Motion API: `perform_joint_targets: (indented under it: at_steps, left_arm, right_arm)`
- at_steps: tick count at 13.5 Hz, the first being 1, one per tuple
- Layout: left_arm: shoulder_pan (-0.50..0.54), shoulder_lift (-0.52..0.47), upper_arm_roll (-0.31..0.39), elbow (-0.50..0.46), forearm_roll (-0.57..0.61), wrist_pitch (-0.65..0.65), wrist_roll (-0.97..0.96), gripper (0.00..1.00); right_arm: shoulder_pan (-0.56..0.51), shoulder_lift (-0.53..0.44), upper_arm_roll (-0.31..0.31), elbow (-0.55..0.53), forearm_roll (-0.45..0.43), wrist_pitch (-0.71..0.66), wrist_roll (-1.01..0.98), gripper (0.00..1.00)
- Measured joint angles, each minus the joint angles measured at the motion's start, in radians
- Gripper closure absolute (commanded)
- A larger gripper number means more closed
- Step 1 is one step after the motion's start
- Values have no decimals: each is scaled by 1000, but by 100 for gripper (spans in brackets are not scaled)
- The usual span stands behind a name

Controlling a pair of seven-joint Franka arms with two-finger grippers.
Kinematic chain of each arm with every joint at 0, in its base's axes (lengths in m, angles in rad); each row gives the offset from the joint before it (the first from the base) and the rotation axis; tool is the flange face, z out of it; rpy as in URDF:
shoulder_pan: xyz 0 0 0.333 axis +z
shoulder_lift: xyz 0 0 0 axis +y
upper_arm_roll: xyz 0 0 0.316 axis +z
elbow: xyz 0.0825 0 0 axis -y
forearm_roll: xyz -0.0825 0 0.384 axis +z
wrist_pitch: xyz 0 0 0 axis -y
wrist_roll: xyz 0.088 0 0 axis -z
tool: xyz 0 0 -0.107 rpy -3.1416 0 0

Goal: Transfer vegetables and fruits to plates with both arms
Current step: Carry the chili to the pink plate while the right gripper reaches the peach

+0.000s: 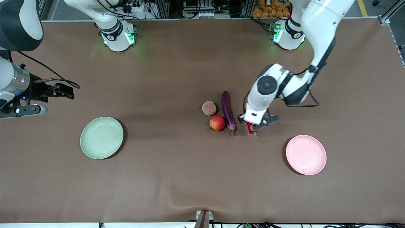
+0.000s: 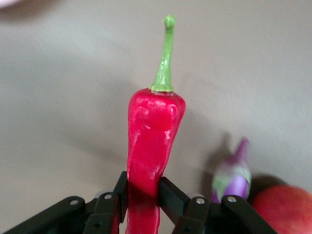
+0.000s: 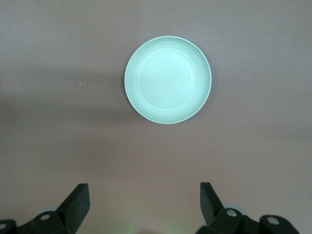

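The robot's left gripper needs to release the red chili pepper, now low over the table, on the pale pink plate's side farther from the eggplant (image 1: pixel 316 157).
My left gripper (image 1: pixel 254 124) is shut on the red chili pepper (image 1: pixel 252 129), low over the table beside the eggplant. In the left wrist view the fingers (image 2: pixel 170 192) pinch the chili (image 2: pixel 153 136) on both sides, green stem pointing away. The purple eggplant (image 1: pixel 227 111) lies mid-table and also shows in the left wrist view (image 2: pixel 233 173). Beside it are the red-orange fruit (image 1: pixel 217 123) and the dull pinkish-yellow fruit (image 1: pixel 209 108). My right gripper (image 1: pixel 65 91) is open and empty, high over the right arm's end; its wrist view (image 3: pixel 144 195) looks down on the green plate (image 3: pixel 168 79).
The pale green plate (image 1: pixel 101 137) lies toward the right arm's end and the pale pink plate (image 1: pixel 306 154) toward the left arm's end, both nearer the front camera than the produce. Both plates hold nothing. A brown cloth covers the table.
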Motion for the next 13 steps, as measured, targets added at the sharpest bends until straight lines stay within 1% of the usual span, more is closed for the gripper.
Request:
perform_joint_targets:
  at_steps: [2,4,7,9,10,12,13]
  left_arm:
    - [79,-30,3,5,0,-10,82,100]
    - [163,-30,10,33,0,-10,161,100]
    - [263,25,18,137,4,-10,239,100]
    - [295,92,45,204,56,-10,305,100]
    - [297,124,74,229,95,-10,346,100]
    - [303,177,120,262,124,-9,424,100]
    - [310,197,127,274,127,-9,444,100]
  right_arm:
    - [19,1,2,3,70,58,57,0]
    - [39,9,4,3,139,118,175,0]
    - [77,42,6,8,170,185,256,0]
    - [148,96,8,27,176,263,409,0]
    - [198,134,10,45,176,293,497,0]
    - [319,216,13,78,175,317,624,0]
    - [377,255,13,87,173,322,667,0]
